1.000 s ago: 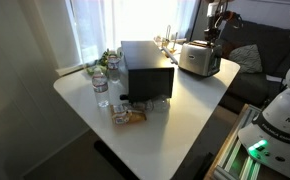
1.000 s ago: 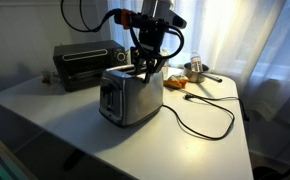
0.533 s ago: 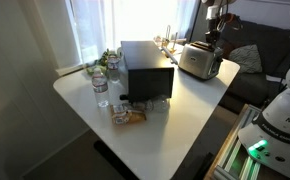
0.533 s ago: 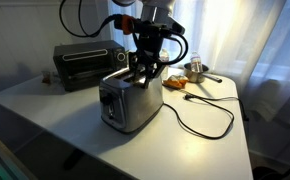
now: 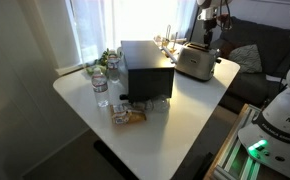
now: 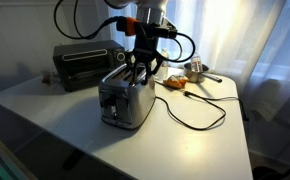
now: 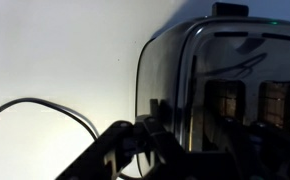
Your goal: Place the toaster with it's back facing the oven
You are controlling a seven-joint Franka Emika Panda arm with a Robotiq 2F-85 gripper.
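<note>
I need to bring the toaster to rest on the white table [image 5: 196,84] next to the black oven, and my gripper needs to let go of it there.
The shiny silver toaster [image 5: 193,63] stands on the white table [image 5: 175,115], to the right of the black oven [image 5: 145,68]. In the exterior view from the far side the toaster [image 6: 123,98] is in front and the oven [image 6: 85,62] is behind it to the left. My gripper [image 6: 137,74] comes down onto the toaster's top and is shut on its upper wall; it also shows in an exterior view [image 5: 206,40]. In the wrist view the dark fingers [image 7: 135,140] straddle the toaster's [image 7: 225,70] edge, beside its dark slots.
The toaster's black cable [image 6: 190,122] loops across the table and also shows in the wrist view [image 7: 45,108]. Water bottles [image 5: 101,88] stand to the left of the oven, and a snack bag [image 5: 130,116] lies in front of it. A small pot [image 6: 194,71] and an orange snack bag [image 6: 175,86] lie behind the toaster.
My gripper has shifted the toaster a little toward the oven and turned it slightly. The cable has dragged along with it.
</note>
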